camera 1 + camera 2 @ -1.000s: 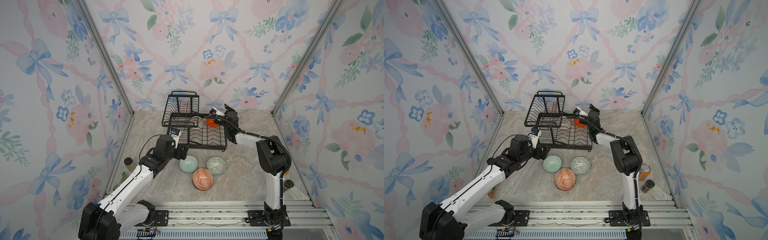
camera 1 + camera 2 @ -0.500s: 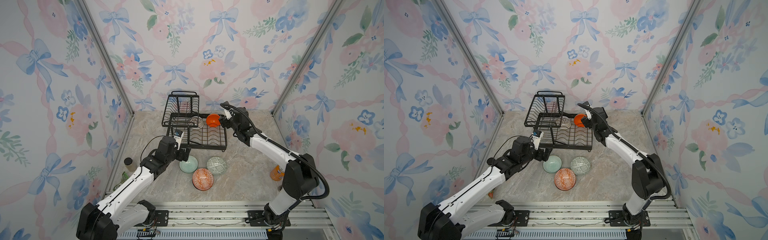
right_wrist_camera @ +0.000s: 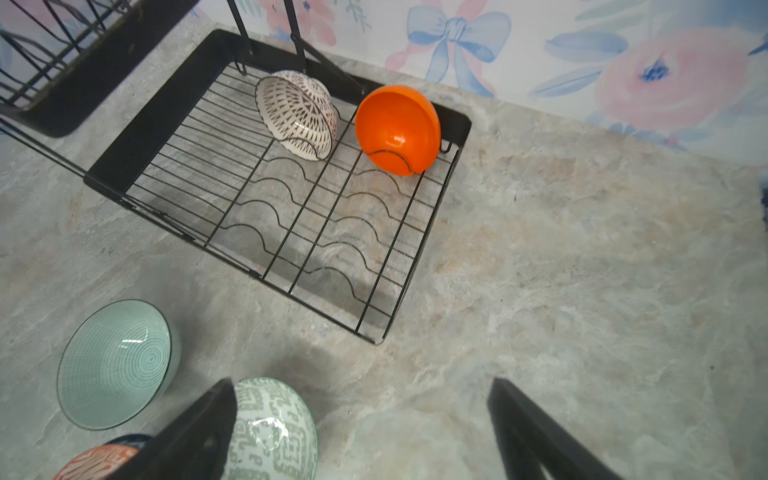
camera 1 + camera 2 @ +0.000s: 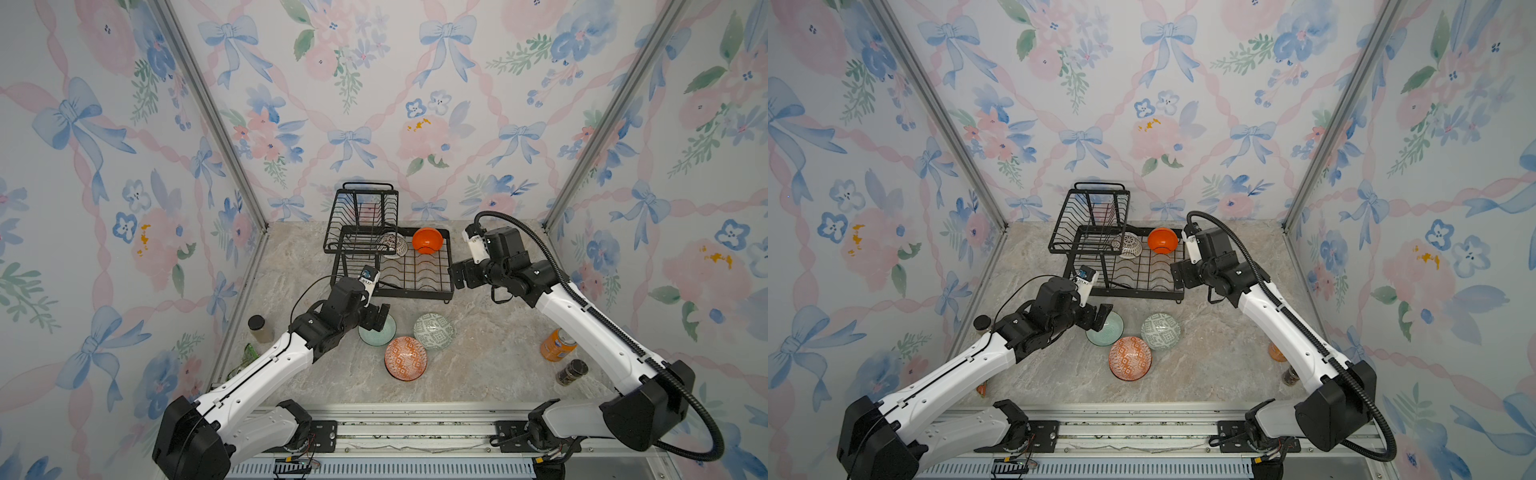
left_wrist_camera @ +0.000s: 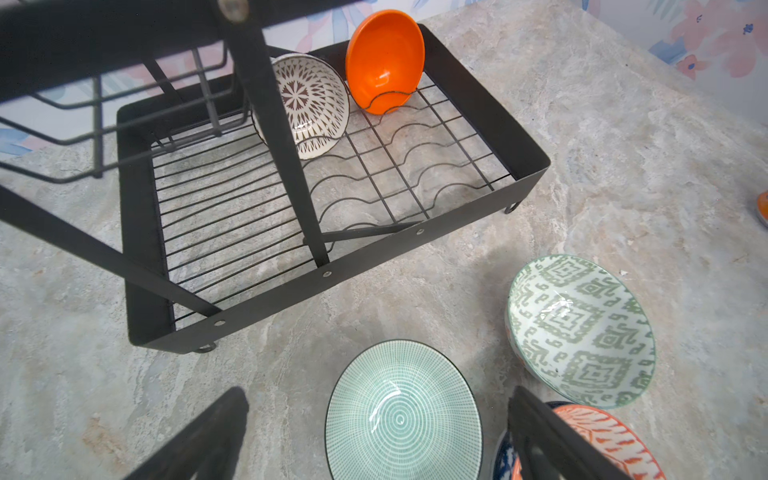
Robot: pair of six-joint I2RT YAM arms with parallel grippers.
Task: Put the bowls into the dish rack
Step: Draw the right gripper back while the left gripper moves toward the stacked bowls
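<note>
The orange-white patterned bowl is next for my left gripper, which should go there and close on its rim (image 4: 387, 353) (image 5: 516, 467) beside the mint green bowl.
The black wire dish rack (image 4: 450, 266) stands at the back. An orange bowl (image 4: 427, 240) and a white-black patterned bowl (image 4: 394, 245) lean in its lower tray. On the table in front lie a mint green bowl (image 4: 380, 334), a green-white geometric bowl (image 4: 433, 331) and an orange-white patterned bowl (image 4: 405, 358). My left gripper (image 5: 376, 411) hangs open just above the mint green bowl (image 5: 401, 415). A blue-white bowl (image 5: 505, 457) peeks out under the orange-white one (image 5: 615, 440). My right gripper (image 4: 459, 274) is open and empty by the rack's right wall.
An orange drink can (image 4: 558, 345) and a dark jar (image 4: 572, 372) stand at the right, under my right arm. Another jar (image 4: 259, 328) stands by the left wall. The metal rail (image 4: 415, 432) runs along the front edge.
My right gripper has drawn back from the orange bowl in the rack to the rack's right side. My left gripper has moved forward over the mint green bowl.
</note>
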